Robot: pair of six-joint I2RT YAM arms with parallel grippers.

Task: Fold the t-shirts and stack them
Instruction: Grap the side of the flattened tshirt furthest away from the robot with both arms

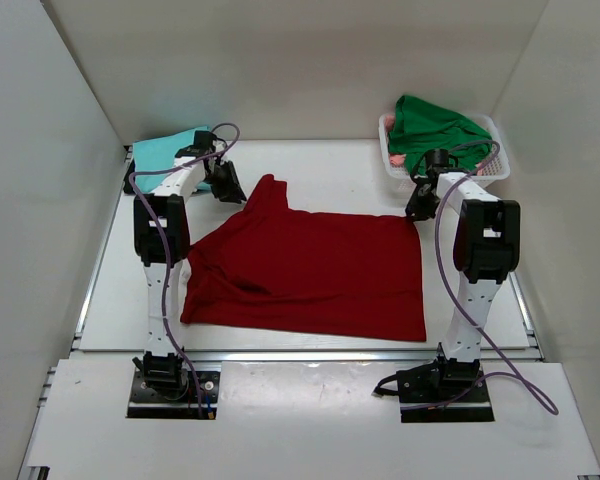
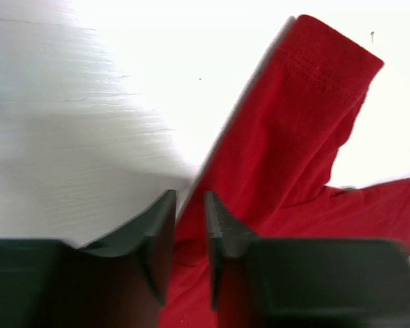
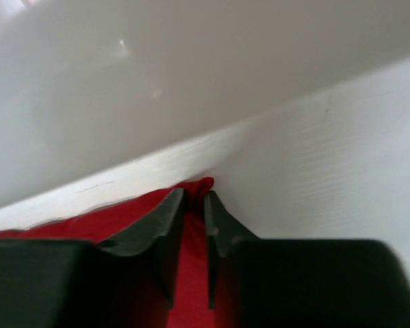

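Next, I open my left gripper's fingers, as the dark red t-shirt's edge runs loose between them, and pinch the edge (image 1: 246, 208) beside the sleeve before folding.
The dark red t-shirt (image 1: 310, 270) lies spread out on the white table, with one sleeve (image 1: 268, 188) pointing to the back. My left gripper (image 1: 228, 190) is at its far left edge beside that sleeve. In the left wrist view the jaws (image 2: 190, 201) stand narrowly apart with the red cloth (image 2: 307, 123) running between them. My right gripper (image 1: 418, 208) is at the shirt's far right corner. In the right wrist view the gripper (image 3: 194, 197) pinches a bunched red corner (image 3: 203, 183). The light teal t-shirt (image 1: 165, 152) lies at the back left. The bright green t-shirt (image 1: 430, 125) sits in the basket.
The white lattice basket (image 1: 498, 165) stands at the back right, close behind the right arm. White walls enclose the table on three sides. The teal shirt lies just behind the left arm's wrist. Both arm bases stand at the near edge.
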